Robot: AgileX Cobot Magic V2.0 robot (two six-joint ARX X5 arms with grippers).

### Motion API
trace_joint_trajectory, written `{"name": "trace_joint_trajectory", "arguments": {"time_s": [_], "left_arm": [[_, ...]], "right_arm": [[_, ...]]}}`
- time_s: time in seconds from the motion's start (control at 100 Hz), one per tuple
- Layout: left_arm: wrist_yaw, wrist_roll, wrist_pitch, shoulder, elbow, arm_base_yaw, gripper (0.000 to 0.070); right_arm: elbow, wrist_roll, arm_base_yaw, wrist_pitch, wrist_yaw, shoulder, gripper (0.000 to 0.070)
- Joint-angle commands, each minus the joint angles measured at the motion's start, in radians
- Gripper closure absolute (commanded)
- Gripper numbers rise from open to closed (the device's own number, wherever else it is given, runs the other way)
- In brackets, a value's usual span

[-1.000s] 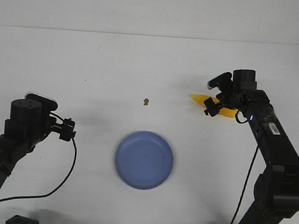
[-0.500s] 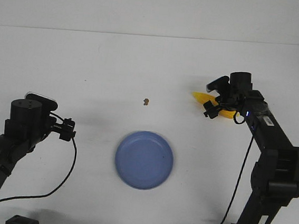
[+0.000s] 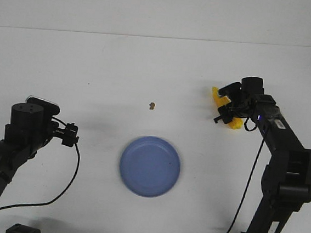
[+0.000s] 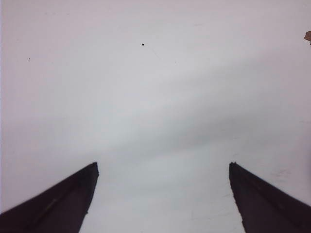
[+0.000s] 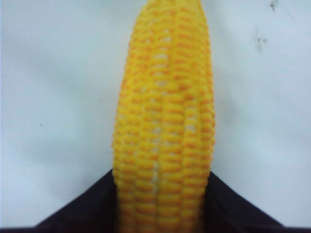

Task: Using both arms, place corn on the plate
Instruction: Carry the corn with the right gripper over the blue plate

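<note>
The yellow corn will go from my right gripper across the middle of the bare blue plate [image 3: 151, 164].
The bright yellow corn [image 3: 219, 97] is at the right of the table, its length slanting toward the near right. My right gripper [image 3: 226, 110] is shut on it across the middle, hiding part of the cob. In the right wrist view the corn [image 5: 165, 97] fills the centre, and both black fingers [image 5: 87, 208] of the right gripper [image 5: 162, 178] press against its sides. The blue plate [image 3: 149, 166] lies bare at the centre front, well apart from the corn. My left gripper [image 3: 71, 136] hovers at the left, open, with only white table showing between its fingertips [image 4: 90, 174].
A tiny brown speck [image 3: 152, 105] lies on the white table between the plate and the back, and it shows at the edge of the left wrist view [image 4: 308, 36]. The table's far edge [image 3: 163, 37] runs across the back.
The corn lay pointing left under the right gripper; now it has swung round in the gripper's hold to slant toward the near right. The left arm has not moved.
</note>
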Motion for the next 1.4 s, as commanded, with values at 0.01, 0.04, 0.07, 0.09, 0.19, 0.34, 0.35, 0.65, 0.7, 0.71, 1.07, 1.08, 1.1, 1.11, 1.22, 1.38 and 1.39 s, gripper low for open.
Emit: {"name": "trace_joint_trajectory", "arguments": {"time_s": [0.01, 0.04, 0.07, 0.09, 0.19, 0.34, 0.35, 0.65, 0.7, 0.71, 1.07, 1.08, 1.1, 1.11, 1.22, 1.38, 1.39], "left_arm": [[-0.001, -0.003, 0.003, 0.01, 0.01, 0.001, 0.015], [-0.001, -0.004, 0.003, 0.01, 0.01, 0.001, 0.015], [-0.001, -0.003, 0.003, 0.01, 0.01, 0.001, 0.015], [-0.001, -0.003, 0.003, 0.01, 0.01, 0.001, 0.015], [-0.001, -0.003, 0.003, 0.01, 0.01, 0.001, 0.015], [-0.001, -0.003, 0.003, 0.01, 0.01, 0.001, 0.015], [-0.001, -0.003, 0.003, 0.01, 0.01, 0.001, 0.015], [-0.001, -0.003, 0.003, 0.01, 0.01, 0.001, 0.015], [-0.001, -0.003, 0.003, 0.01, 0.01, 0.001, 0.015], [-0.001, -0.003, 0.003, 0.01, 0.01, 0.001, 0.015], [-0.001, -0.004, 0.003, 0.01, 0.01, 0.001, 0.015], [-0.001, -0.004, 0.003, 0.01, 0.01, 0.001, 0.015], [-0.001, -0.004, 0.003, 0.01, 0.01, 0.001, 0.015], [-0.001, -0.004, 0.003, 0.01, 0.01, 0.001, 0.015], [-0.001, -0.005, 0.003, 0.01, 0.01, 0.001, 0.015], [-0.001, -0.007, 0.003, 0.01, 0.01, 0.001, 0.015], [-0.001, -0.007, 0.003, 0.01, 0.01, 0.001, 0.015]], "right_arm": [[0.018, 0.033, 0.001, -0.006, -0.023, 0.009, 0.0582], [0.018, 0.034, 0.001, -0.011, -0.037, 0.001, 0.0582], [0.018, 0.036, 0.001, -0.014, -0.053, -0.009, 0.0582], [0.018, 0.039, 0.001, -0.015, -0.061, -0.018, 0.0582], [0.018, 0.077, 0.003, -0.016, -0.082, -0.075, 0.0582], [0.018, 0.174, 0.029, -0.07, -0.079, -0.188, 0.0582], [0.018, 0.177, 0.032, -0.077, -0.079, -0.195, 0.0582], [0.017, 0.314, 0.163, -0.282, -0.079, -0.36, 0.0578], [0.017, 0.325, 0.198, -0.304, -0.076, -0.366, 0.0576], [0.017, 0.328, 0.206, -0.308, -0.075, -0.367, 0.0575], [-0.054, 0.403, 0.512, -0.323, 0.033, -0.369, 0.0563], [-0.057, 0.405, 0.52, -0.322, 0.033, -0.369, 0.0563], [-0.065, 0.411, 0.535, -0.316, 0.033, -0.369, 0.0562], [-0.069, 0.414, 0.542, -0.313, 0.033, -0.369, 0.0562], [-0.116, 0.45, 0.613, -0.265, 0.031, -0.369, 0.0563], [-0.2, 0.503, 0.7, -0.198, 0.03, -0.369, 0.0563], [-0.205, 0.507, 0.704, -0.194, 0.03, -0.369, 0.0562]]}}
